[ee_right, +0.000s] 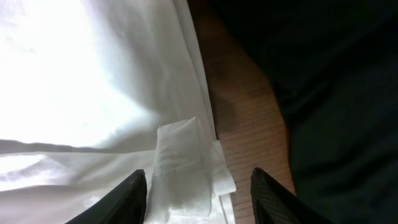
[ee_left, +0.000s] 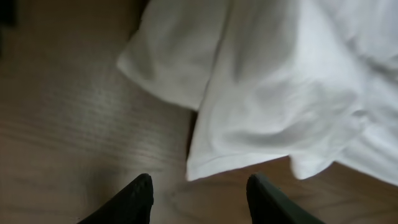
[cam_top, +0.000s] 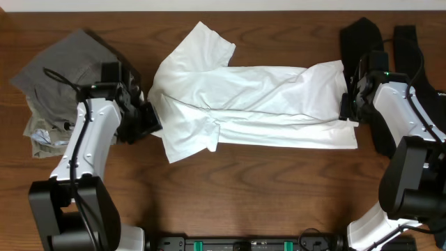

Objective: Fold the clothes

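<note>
I need to pinch the T-shirt's raised fold (ee_right: 179,149) with my right gripper and pull it flat before folding further, as the white T-shirt's hem corner sits bunched over the layer beneath.
A white short-sleeved T-shirt (cam_top: 244,94) lies across the middle of the wooden table, partly folded lengthwise, with sleeves at the left. My left gripper (cam_top: 150,118) is open at the shirt's left edge; in the left wrist view its fingers (ee_left: 199,196) stand over bare wood just short of the white cloth (ee_left: 273,93). My right gripper (cam_top: 346,108) is open at the shirt's right end; in the right wrist view its fingers (ee_right: 198,193) straddle a folded white hem corner (ee_right: 180,165), not closed on it.
A pile of grey and khaki clothes (cam_top: 59,77) lies at the far left. A black garment (cam_top: 390,49) lies at the far right, also in the right wrist view (ee_right: 336,93). Bare wood lies in front of the shirt.
</note>
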`<state>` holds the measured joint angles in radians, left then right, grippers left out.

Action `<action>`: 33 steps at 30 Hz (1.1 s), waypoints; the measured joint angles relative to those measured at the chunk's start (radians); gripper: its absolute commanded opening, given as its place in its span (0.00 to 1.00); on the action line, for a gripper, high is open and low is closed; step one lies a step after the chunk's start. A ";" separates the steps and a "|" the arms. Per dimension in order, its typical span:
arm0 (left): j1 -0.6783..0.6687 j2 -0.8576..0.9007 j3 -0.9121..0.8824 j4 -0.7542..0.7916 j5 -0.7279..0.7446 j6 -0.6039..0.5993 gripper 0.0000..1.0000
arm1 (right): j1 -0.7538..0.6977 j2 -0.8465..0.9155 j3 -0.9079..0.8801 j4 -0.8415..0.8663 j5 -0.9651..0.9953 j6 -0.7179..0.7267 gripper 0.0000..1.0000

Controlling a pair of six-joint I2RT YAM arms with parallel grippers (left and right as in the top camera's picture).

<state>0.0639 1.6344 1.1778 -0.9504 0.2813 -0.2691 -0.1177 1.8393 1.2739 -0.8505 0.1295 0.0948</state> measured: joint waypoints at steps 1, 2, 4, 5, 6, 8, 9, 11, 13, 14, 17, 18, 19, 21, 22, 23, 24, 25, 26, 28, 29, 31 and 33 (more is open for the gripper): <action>0.000 0.000 -0.013 0.001 0.000 0.000 0.51 | 0.000 0.000 0.000 0.010 0.000 0.000 0.47; 0.000 0.000 -0.026 0.003 0.000 0.000 0.51 | 0.000 0.000 0.000 0.020 -0.001 -0.002 0.42; 0.000 0.000 -0.040 0.005 0.000 0.000 0.51 | 0.000 0.000 0.000 0.032 -0.003 -0.008 0.36; 0.000 0.000 -0.043 0.006 0.000 0.000 0.51 | 0.000 0.000 0.000 0.034 -0.004 -0.009 0.32; 0.000 0.000 -0.043 0.007 0.000 0.000 0.51 | 0.000 0.000 0.000 0.034 -0.004 -0.010 0.29; 0.000 0.000 -0.043 0.010 0.000 0.000 0.51 | 0.000 0.000 0.000 0.034 -0.008 -0.011 0.28; 0.000 0.000 -0.043 0.011 0.000 0.000 0.51 | 0.000 0.000 0.000 0.034 -0.012 -0.012 0.30; 0.000 0.000 -0.043 0.013 0.000 0.000 0.51 | 0.000 0.000 0.000 0.033 -0.026 -0.015 0.39; 0.000 0.000 -0.043 0.014 0.000 0.000 0.51 | 0.000 0.000 0.000 0.032 -0.034 -0.021 0.41; 0.000 0.000 -0.043 0.014 0.000 0.000 0.51 | 0.000 0.000 0.000 0.032 -0.039 -0.026 0.43; 0.000 0.000 -0.043 0.014 0.000 0.000 0.51 | 0.000 0.000 0.000 0.033 -0.048 -0.028 0.43; 0.000 0.000 -0.043 0.014 0.000 0.000 0.51 | 0.000 0.000 0.000 0.033 -0.049 -0.028 0.42; 0.000 0.000 -0.043 0.014 0.000 0.000 0.51 | 0.000 0.000 -0.002 0.036 -0.051 -0.029 0.40; 0.000 0.000 -0.043 0.015 0.000 0.000 0.51 | 0.000 0.000 -0.008 0.051 -0.052 -0.029 0.40; 0.000 0.000 -0.043 0.015 0.000 0.000 0.51 | 0.000 0.000 -0.015 0.061 -0.052 -0.029 0.40; 0.000 0.000 -0.043 0.015 0.000 0.000 0.51 | 0.000 0.000 -0.023 0.071 -0.052 -0.029 0.40; 0.000 0.000 -0.043 0.015 0.000 0.000 0.51 | 0.000 0.000 -0.030 0.077 -0.052 -0.029 0.40; 0.000 0.000 -0.043 0.015 0.000 0.000 0.51 | 0.000 0.000 -0.038 0.084 -0.052 -0.029 0.39; 0.000 0.000 -0.043 0.015 0.000 0.000 0.51 | 0.000 0.000 -0.046 0.089 -0.052 -0.030 0.37; 0.000 0.000 -0.043 0.015 0.000 0.000 0.51 | 0.000 0.000 -0.061 0.101 -0.052 -0.033 0.23; 0.000 0.000 -0.043 0.015 0.000 0.000 0.51 | 0.000 0.000 -0.067 0.107 -0.053 -0.037 0.12; 0.000 0.000 -0.043 0.015 0.000 0.000 0.51 | 0.000 0.000 -0.074 0.114 -0.055 -0.036 0.01; 0.000 0.000 -0.043 0.015 0.000 0.000 0.51 | 0.000 0.000 -0.075 0.136 -0.057 -0.033 0.01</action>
<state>0.0639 1.6348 1.1343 -0.9352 0.2817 -0.2695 -0.1181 1.8393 1.1988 -0.7143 0.0723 0.0616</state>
